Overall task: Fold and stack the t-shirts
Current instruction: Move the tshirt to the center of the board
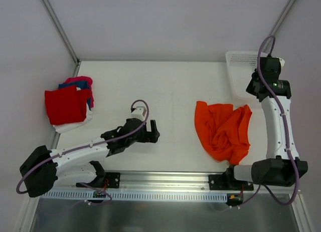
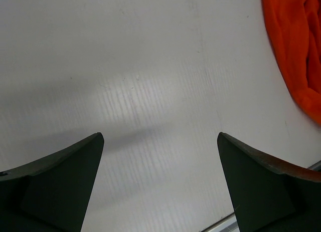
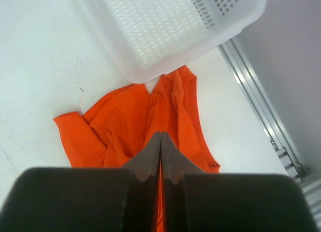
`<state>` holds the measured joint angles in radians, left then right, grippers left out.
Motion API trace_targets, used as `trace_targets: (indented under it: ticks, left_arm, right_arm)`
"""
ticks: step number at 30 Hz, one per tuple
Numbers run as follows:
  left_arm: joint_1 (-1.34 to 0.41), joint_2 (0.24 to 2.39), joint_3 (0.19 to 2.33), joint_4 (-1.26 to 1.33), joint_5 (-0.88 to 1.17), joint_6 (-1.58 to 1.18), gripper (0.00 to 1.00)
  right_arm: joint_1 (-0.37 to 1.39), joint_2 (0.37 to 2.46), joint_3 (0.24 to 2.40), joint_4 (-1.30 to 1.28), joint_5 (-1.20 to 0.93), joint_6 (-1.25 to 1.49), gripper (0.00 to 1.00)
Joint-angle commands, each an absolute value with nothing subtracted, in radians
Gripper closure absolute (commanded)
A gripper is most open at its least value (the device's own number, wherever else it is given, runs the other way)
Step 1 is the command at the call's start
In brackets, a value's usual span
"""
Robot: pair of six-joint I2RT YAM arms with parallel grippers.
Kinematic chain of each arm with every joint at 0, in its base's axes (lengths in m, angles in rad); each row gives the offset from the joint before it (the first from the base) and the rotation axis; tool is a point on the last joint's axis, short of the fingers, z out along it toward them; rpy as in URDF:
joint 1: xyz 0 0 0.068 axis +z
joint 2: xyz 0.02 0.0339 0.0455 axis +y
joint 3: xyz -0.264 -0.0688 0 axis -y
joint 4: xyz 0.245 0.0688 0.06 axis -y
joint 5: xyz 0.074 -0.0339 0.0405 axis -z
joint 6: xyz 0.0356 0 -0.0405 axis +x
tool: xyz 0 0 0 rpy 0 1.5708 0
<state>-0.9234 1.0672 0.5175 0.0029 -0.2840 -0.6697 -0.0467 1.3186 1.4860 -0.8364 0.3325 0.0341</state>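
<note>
The orange t-shirt is lying crumpled below the robot's closed, empty right gripper, so that gripper should go back down and grab the orange t-shirt's corner (image 1: pixel 245 110) by the basket before it lifts.
A bright orange t-shirt (image 1: pixel 223 129) lies crumpled on the table right of centre. It also shows at the top right of the left wrist view (image 2: pixel 296 46) and under the right wrist (image 3: pixel 125 127). A pile of folded t-shirts sits at the far left: a red one (image 1: pixel 65 105) on top, with blue, magenta-pink and white edges showing under it. My left gripper (image 1: pixel 154 131) (image 2: pixel 160 137) is open and empty, low over bare table left of the orange shirt. My right gripper (image 1: pixel 254 87) (image 3: pixel 161 134) is shut and empty, held high above the orange shirt's far right corner.
A white plastic mesh basket (image 1: pixel 239 66) (image 3: pixel 165 26) stands at the back right, touching the orange shirt's far edge. A metal rail (image 1: pixel 160 179) runs along the near table edge. White walls close in the left, back and right.
</note>
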Motion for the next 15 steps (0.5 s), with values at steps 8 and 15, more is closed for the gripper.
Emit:
trace_targets:
  ticks: [8,15]
  left_arm:
    - [-0.93,1.167,0.612,0.095,-0.153,-0.606,0.01]
    - [-0.93,1.146,0.581,0.1,-0.153,-0.612,0.01]
  right_arm:
    - [-0.051,1.284,1.223,-0.855,0.376,0.026,0.34]
    - [-0.051,1.361,1.078,-0.77,0.353,0.074,0.32]
